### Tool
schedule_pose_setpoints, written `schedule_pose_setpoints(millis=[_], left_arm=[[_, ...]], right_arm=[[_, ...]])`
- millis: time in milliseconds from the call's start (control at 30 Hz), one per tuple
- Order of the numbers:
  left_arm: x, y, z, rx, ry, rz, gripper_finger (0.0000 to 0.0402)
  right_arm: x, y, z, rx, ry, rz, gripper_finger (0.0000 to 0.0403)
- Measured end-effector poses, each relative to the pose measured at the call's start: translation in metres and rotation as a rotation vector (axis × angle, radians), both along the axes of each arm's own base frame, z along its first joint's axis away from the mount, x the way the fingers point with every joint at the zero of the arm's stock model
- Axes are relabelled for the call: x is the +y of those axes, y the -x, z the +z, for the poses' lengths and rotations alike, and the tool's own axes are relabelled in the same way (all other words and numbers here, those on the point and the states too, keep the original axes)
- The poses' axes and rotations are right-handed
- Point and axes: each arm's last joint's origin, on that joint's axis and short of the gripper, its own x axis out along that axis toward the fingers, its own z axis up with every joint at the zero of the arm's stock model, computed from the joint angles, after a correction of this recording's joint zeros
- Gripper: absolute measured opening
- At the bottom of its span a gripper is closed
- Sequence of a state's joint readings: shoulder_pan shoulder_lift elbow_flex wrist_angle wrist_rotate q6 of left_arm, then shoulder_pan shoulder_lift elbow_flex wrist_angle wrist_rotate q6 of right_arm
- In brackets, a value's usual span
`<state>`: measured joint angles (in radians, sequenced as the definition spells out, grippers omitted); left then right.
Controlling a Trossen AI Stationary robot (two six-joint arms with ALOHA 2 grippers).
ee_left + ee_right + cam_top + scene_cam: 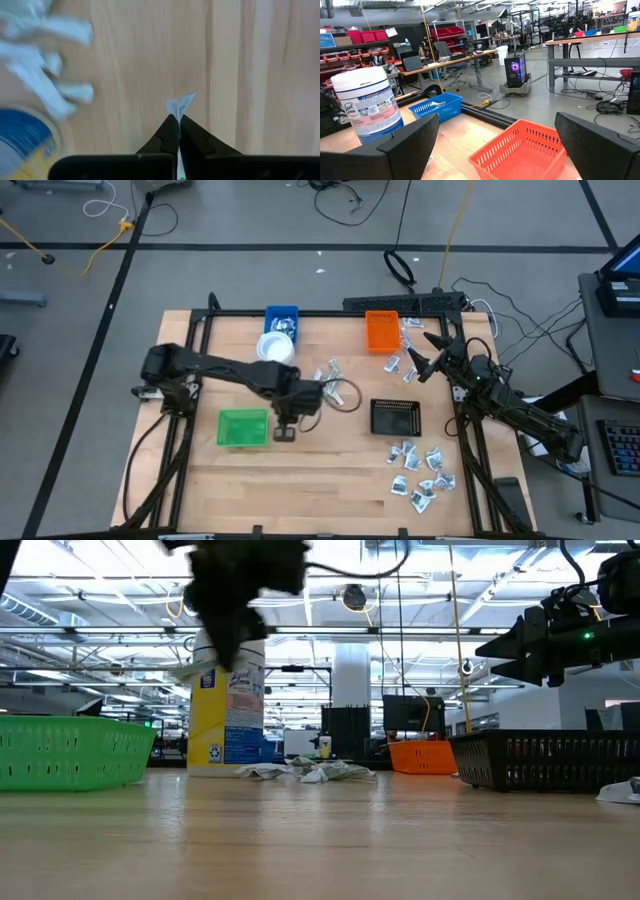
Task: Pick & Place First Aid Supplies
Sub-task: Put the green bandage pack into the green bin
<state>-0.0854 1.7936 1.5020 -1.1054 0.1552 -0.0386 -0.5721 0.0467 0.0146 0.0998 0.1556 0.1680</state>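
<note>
The robot's left gripper needs to release the small white packet inside the green tray (250, 432), toward the tray's side that faces the black tray.
My left gripper (312, 394) hangs above the middle of the table, shut on one small white packet (181, 104) of the first aid supplies. In the low view it shows as a dark blur (235, 590) high in front of the white tub (228, 705). More packets lie in a loose heap (332, 372) close to it, in a group (422, 475) at the near right and beside the orange tray (381, 330). My right gripper (495, 145) waits open at the table's right edge (425, 352), pointing level over the orange tray. My left gripper pinches the small white packet between its two fingers. A crumpled corner (182, 100) sticks out past the fingertips (170, 131). The fingers come from above, pointing steeply down. The packet is lifted clear of the wooden table.
A green tray (243, 427) stands just near-left of my left gripper, a black tray (396, 417) to its right, a blue tray (282, 318) at the far edge. The white tub with the blue label (275, 348) stands by the blue tray. Bare wood lies along the near edge (300, 490).
</note>
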Motion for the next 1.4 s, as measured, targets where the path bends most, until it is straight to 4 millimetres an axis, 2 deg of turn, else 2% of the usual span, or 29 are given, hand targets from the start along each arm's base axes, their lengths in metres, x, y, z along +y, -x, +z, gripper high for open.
schedule_pose_setpoints(millis=[300, 533, 833, 1033, 1233, 1400], left_arm=[[-0.003, 0.073, -0.014, 0.039, -0.032, -0.050, 0.0002], [-0.002, 0.115, -0.018, 0.025, -0.029, -0.063, 0.0001], [-0.015, 0.126, -0.062, -0.012, -0.033, -0.064, 0.0001], [-0.018, 0.131, -0.072, -0.001, -0.059, -0.035, 0.0012], [-0.018, 0.131, -0.072, 0.004, -0.046, 0.006, 0.0068], [-0.017, 0.130, -0.070, 0.001, -0.084, 0.093, 0.0147]], right_arm=[[0.000, 0.000, 0.000, 0.001, 0.000, 0.000, 0.0393], [0.000, 0.000, 0.000, 0.000, 0.000, 0.000, 0.0393], [0.000, 0.000, 0.000, 0.000, 0.000, 0.000, 0.0393], [0.000, 0.000, 0.000, 0.000, 0.000, 0.000, 0.0393], [0.000, 0.000, 0.000, 0.000, 0.000, 0.000, 0.0393], [0.000, 0.000, 0.000, 0.000, 0.000, 0.000, 0.0393]])
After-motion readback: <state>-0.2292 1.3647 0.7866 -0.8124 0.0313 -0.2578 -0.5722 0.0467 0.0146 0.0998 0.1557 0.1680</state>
